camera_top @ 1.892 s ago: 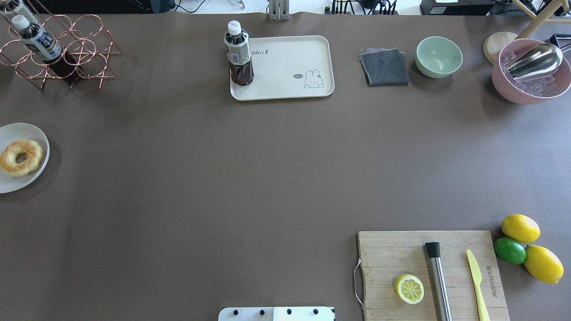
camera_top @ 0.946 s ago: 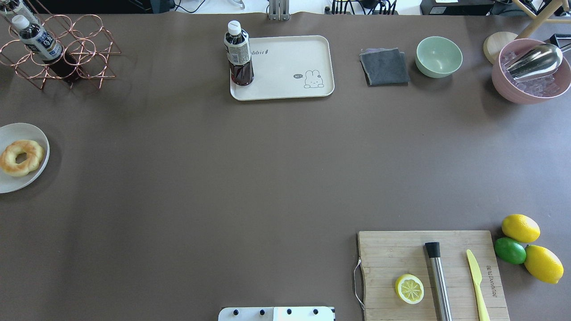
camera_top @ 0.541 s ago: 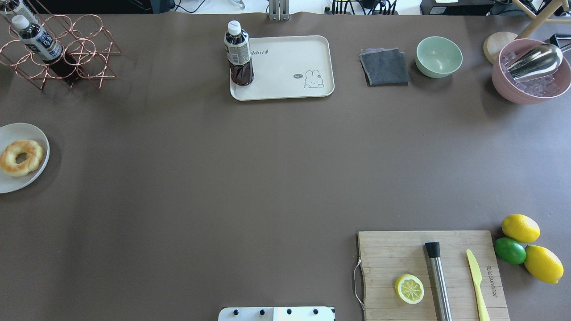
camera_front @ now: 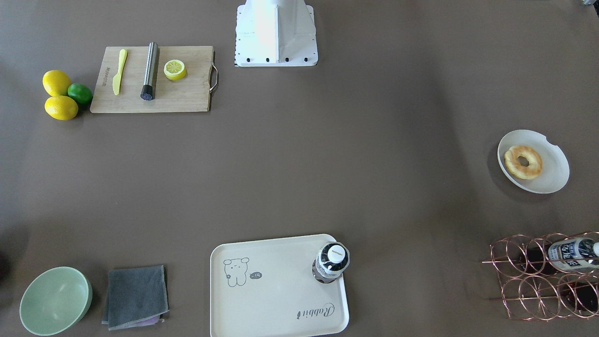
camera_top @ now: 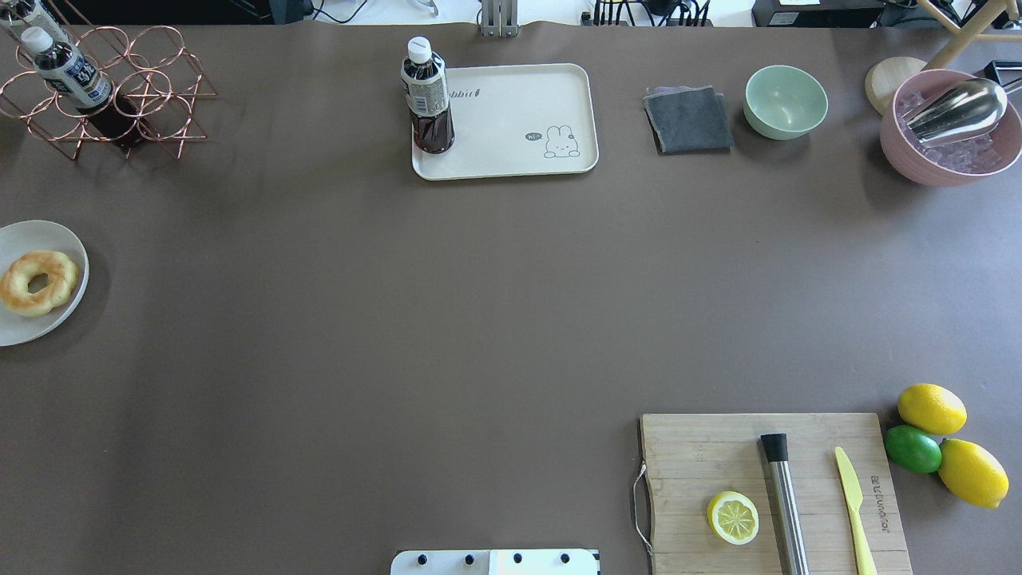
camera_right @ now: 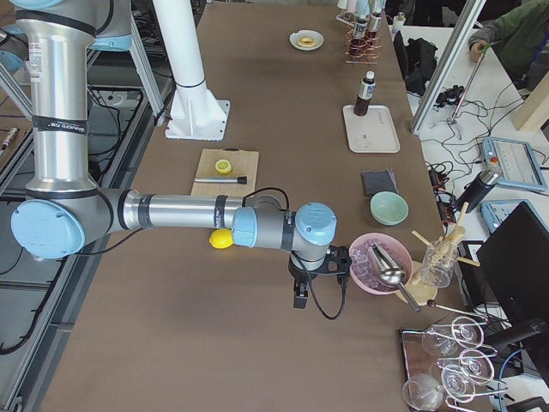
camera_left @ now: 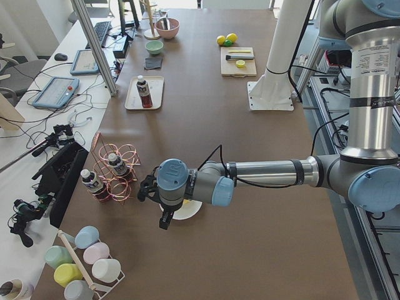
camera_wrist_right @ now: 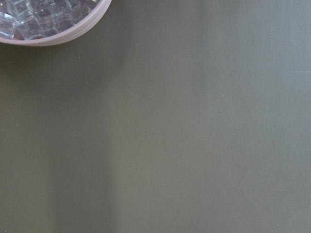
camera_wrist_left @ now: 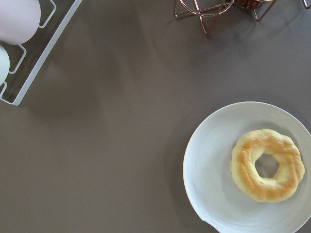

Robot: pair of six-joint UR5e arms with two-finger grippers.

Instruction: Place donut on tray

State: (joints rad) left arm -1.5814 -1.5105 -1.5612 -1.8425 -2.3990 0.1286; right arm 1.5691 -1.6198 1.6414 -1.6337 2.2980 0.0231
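Next, I close my left gripper on the white plate's outer rim (camera_front: 565,157) (camera_wrist_left: 188,194), just beside its notch, because the plate carries the donut.
The donut (camera_top: 37,282) is a golden ring lying on a round white plate (camera_top: 48,327) at the table's left edge. It also shows in the front view (camera_front: 523,162) and the left wrist view (camera_wrist_left: 267,165), low and to the right. The cream tray (camera_top: 519,104) with the rabbit drawing sits at the far middle (camera_front: 271,299), with a dark drink bottle (camera_top: 428,100) standing on its left corner. My left gripper (camera_left: 162,220) hangs over the plate's outer side; I cannot tell if it is open. My right gripper (camera_right: 299,296) hangs beside the pink ice bowl (camera_right: 377,262); I cannot tell its state.
A copper wire rack (camera_top: 112,96) with bottles stands far left. A grey cloth (camera_top: 688,120), a green bowl (camera_top: 786,101) and the pink ice bowl (camera_top: 950,132) line the far right. A cutting board (camera_top: 718,455) with a half lemon, muddler and knife lies near right, with lemons and a lime beside it.
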